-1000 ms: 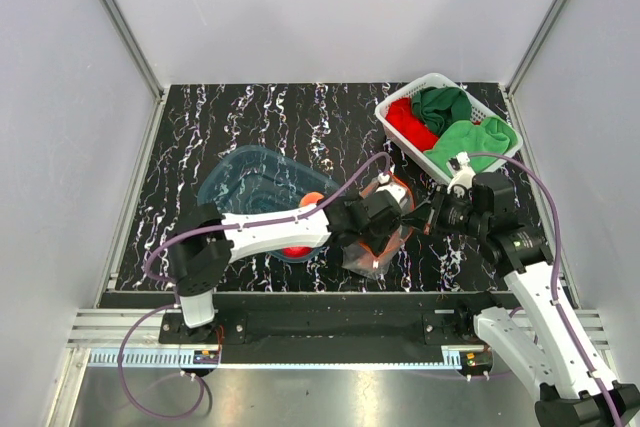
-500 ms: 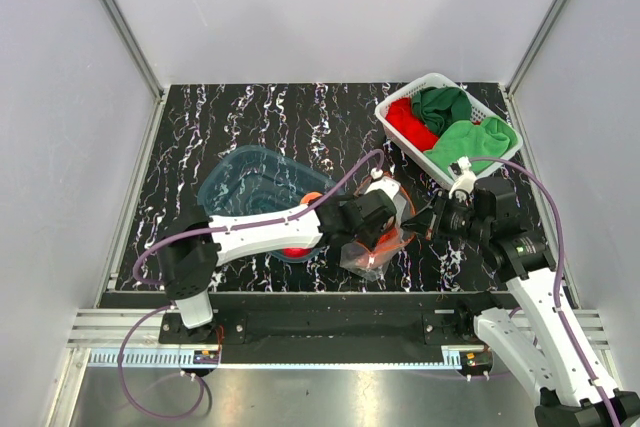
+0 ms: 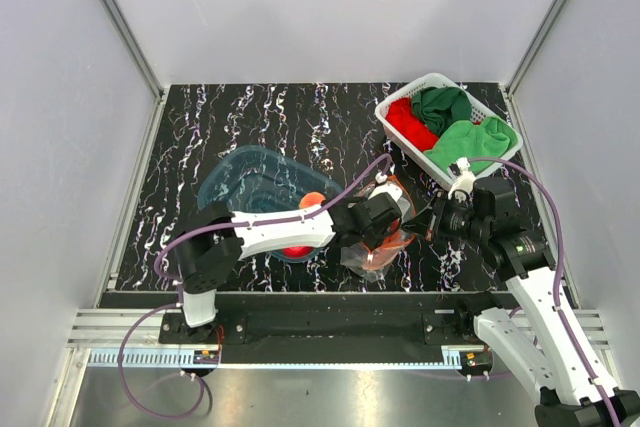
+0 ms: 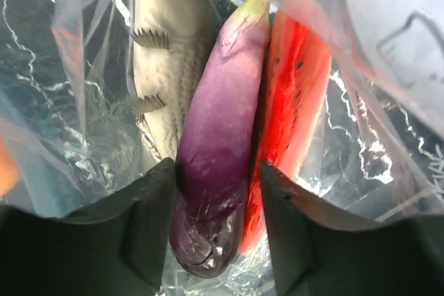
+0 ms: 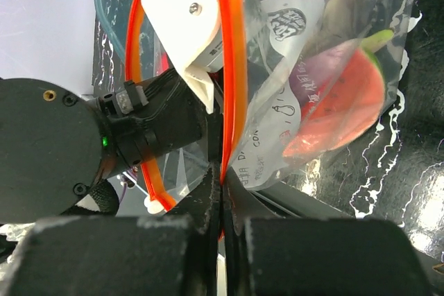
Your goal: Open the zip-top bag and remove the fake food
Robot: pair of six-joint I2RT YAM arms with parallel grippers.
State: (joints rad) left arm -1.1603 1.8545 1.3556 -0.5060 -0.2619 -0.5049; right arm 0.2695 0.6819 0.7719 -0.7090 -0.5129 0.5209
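The watermelon slice's edge is inside my left gripper's fingers beside the eggplant. Next, I need to close on the eggplant alone (image 4: 214, 185) before lifting it.
The zip-top bag (image 3: 370, 257) lies open at the table's front middle, its orange-red zip strip (image 5: 232, 67) spread into a loop. My left gripper (image 4: 216, 171) reaches inside the bag (image 4: 388, 46), jaws still partly open around a purple eggplant (image 4: 218, 136) and the edge of a red watermelon slice (image 4: 295, 95), beside a pale fish (image 4: 166, 67). My right gripper (image 5: 222, 185) is shut on the zip strip and holds that bag edge up (image 3: 432, 219). An orange fruit (image 3: 312, 198) and a red fruit (image 3: 295, 250) lie by the left arm, partly hidden.
A translucent blue tub (image 3: 240, 177) sits left of the bag under the left arm. A white basket (image 3: 432, 82) with red and green cloths stands at the back right. Grey walls enclose the black marbled table (image 3: 250, 117).
The left gripper has shifted slightly inside the bag. The right gripper has barely moved, still on the zip strip.
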